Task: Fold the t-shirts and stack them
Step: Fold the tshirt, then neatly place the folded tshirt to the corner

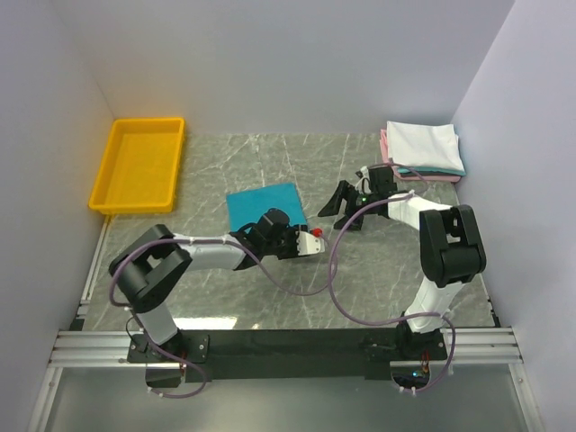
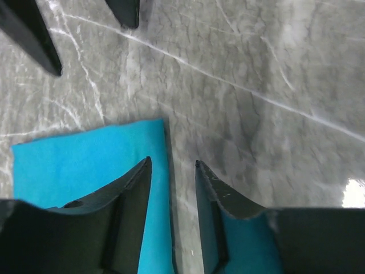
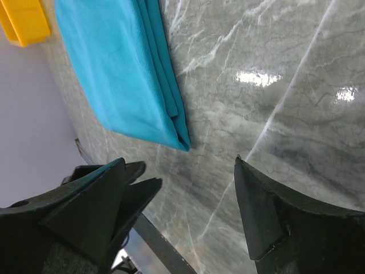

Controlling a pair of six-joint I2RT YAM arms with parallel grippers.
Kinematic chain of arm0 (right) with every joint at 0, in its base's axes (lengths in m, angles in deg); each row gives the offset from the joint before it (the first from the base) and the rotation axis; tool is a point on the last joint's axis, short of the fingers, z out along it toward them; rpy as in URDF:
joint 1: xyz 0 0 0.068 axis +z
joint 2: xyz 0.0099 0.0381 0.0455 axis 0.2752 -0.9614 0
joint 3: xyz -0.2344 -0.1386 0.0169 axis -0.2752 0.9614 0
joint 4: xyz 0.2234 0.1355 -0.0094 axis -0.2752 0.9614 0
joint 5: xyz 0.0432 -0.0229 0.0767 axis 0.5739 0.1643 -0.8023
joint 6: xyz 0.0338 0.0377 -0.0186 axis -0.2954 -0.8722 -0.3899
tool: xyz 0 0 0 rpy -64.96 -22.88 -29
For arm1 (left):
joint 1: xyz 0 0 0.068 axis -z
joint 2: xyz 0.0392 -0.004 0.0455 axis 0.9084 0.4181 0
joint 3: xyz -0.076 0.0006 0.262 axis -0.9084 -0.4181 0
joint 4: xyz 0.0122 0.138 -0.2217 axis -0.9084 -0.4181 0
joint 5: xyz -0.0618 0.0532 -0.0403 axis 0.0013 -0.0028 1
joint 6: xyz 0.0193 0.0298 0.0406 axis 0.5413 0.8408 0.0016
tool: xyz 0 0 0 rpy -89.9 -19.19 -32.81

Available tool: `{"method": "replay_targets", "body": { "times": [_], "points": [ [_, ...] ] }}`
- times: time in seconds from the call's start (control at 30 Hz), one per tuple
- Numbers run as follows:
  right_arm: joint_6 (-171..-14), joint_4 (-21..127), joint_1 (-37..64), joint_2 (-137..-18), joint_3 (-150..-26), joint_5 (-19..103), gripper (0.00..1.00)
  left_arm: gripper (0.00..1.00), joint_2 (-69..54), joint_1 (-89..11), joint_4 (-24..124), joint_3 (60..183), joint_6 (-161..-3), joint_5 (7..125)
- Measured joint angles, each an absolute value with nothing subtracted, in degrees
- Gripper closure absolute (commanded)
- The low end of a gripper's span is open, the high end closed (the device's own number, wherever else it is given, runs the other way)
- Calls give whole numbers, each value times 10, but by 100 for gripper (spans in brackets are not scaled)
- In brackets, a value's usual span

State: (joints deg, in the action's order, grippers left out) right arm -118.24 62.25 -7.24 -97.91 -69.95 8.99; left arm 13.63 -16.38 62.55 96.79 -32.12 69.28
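The teal t-shirt has a side edge [image 1: 301,206] [image 3: 170,88] that faces the stack of folded t-shirts. My right gripper needs to grab it there next.
A teal t-shirt [image 1: 261,204], folded into a flat rectangle, lies mid-table. My left gripper [image 1: 290,236] hangs low over its near edge, close to the near right corner. In the left wrist view the left gripper [image 2: 172,161] is open with a narrow gap: one finger is over the teal t-shirt [image 2: 85,162], the other over bare marble, and the cloth edge runs between them, lying flat. My right gripper [image 1: 340,209] stands wide open and empty just right of the shirt. The right gripper [image 3: 178,161] sees the teal t-shirt [image 3: 122,68] ahead. A stack of folded t-shirts [image 1: 423,147], white over teal and pink, sits at the back right.
A yellow plastic bin [image 1: 139,164] stands at the back left against the wall, also showing as the yellow bin [image 3: 23,23]. The right gripper's fingertips [image 2: 48,57] show ahead in the left wrist view. White walls close in the grey marble table [image 1: 297,297] on three sides.
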Motion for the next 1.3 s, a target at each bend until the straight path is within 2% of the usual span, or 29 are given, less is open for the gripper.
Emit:
{"method": "replay_targets", "body": {
  "times": [0.2, 0.3, 0.43, 0.5, 0.57, 0.7, 0.83, 0.9, 1.0, 1.13, 1.3],
  "points": [
    [-1222, 579, -72, -988, -675, 81, 15, 60, 199, -164, 648, 999, -323, 690],
    [-1245, 559, -72, -1003, -662, 74, 14, 68, 221, -164, 657, 1004, -323, 683],
    [-1282, 520, -72, -1013, -645, 55, 13, 89, 227, -164, 666, 1005, -322, 682],
    [-1300, 494, -72, -1014, -637, 53, 12, 92, 227, -164, 669, 1006, -324, 681],
    [-1315, 472, -72, -1016, -632, 53, 12, 87, 227, -166, 670, 1009, -323, 681],
    [-1340, 438, -73, -1023, -627, 51, 12, 65, 226, -168, 669, 1012, -323, 681],
    [-1351, 420, -73, -1025, -623, 50, 12, 59, 226, -168, 669, 1012, -323, 678],
    [-1352, 413, -73, -1026, -620, 50, 11, 59, 226, -169, 669, 1012, -323, 677],
    [-1357, 402, -73, -1026, -615, 49, 11, 63, 228, -172, 665, 1015, -323, 676],
    [-1361, 392, -73, -1026, -612, 49, 11, 74, 248, -180, 662, 1037, -323, 676],
    [-1389, 353, -73, -1027, -594, 47, 9, 92, 272, -193, 656, 1064, -325, 678]
  ]
}}
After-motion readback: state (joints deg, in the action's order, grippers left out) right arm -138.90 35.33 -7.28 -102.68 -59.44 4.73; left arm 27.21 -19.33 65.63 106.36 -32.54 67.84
